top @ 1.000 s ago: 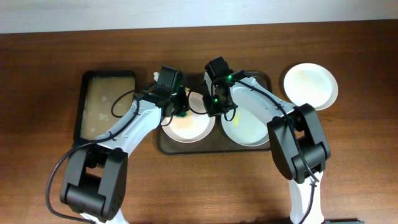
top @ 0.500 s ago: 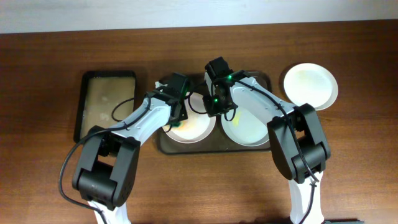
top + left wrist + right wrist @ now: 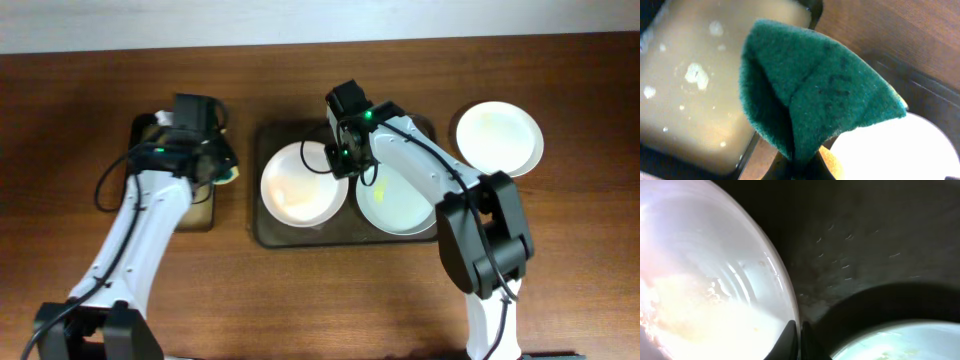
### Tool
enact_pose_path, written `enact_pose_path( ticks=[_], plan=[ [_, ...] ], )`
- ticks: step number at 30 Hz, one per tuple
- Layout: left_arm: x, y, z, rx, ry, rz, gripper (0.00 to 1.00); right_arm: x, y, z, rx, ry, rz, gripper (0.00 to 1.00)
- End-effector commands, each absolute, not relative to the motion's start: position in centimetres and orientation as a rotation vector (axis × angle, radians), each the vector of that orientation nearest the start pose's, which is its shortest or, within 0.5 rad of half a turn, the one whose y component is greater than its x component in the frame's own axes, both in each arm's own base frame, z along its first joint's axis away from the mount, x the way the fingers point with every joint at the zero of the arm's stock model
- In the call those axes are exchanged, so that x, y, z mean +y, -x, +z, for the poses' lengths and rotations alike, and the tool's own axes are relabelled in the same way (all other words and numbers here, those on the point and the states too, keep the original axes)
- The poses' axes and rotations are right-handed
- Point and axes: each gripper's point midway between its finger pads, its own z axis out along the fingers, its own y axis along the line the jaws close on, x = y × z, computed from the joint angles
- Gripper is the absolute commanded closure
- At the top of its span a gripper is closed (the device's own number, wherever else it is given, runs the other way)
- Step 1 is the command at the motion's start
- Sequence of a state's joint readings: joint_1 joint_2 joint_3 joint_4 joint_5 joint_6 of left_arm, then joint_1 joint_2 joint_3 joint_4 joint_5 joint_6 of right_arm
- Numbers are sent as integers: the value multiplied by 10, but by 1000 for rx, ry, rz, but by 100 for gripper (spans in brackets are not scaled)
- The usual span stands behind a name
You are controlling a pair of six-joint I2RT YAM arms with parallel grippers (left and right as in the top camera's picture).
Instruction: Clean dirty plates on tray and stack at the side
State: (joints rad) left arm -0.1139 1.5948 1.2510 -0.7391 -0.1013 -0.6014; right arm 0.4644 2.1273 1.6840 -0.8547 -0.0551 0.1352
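Note:
Next, I set the clean plate with my right gripper on the white plate on the bare table (image 3: 500, 139) beside the dark tray.
The dark tray (image 3: 258, 232) holds two plates. The left white plate (image 3: 300, 188) is clean, and the right one (image 3: 402, 208) is pale bluish-green. A third white plate (image 3: 500, 135) lies on the table at the right. My right gripper (image 3: 340, 160) is shut on the left plate's right rim; the right wrist view shows the fingers (image 3: 800, 335) pinching that rim (image 3: 715, 280). My left gripper (image 3: 218, 168) is shut on a green sponge (image 3: 815, 95) and holds it above the right edge of the small black tray (image 3: 150, 135).
The small black tray holds tan soapy liquid (image 3: 690, 100) at the left. A strip of bare wood separates the two trays. The bluish-green plate (image 3: 900, 340) lies close to the right fingers. The wall edge runs along the back.
My left gripper has left the left plate and swung left with the sponge to the small black tray. My right gripper has stayed on the plate's rim.

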Motion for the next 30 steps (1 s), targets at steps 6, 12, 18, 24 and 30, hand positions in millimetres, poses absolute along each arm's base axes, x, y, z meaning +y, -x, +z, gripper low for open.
enact_pose_path(
  ticks=[6,12,18,24,30],
  plan=[
    [0,-380,131,2626,752,-369,100,198,-434,205,2243,440,-713,96],
    [8,-376,130,2636,761,-366,100,235,-402,273,1866,606,-1146,96],
    [8,-375,129,2639,762,-366,100,261,-388,302,1723,699,-1294,96],
    [8,-375,129,2643,759,-364,100,261,-388,304,1717,707,-1308,96],
    [8,-373,128,2653,739,-359,100,255,-417,222,2092,682,-720,96]
  ],
)
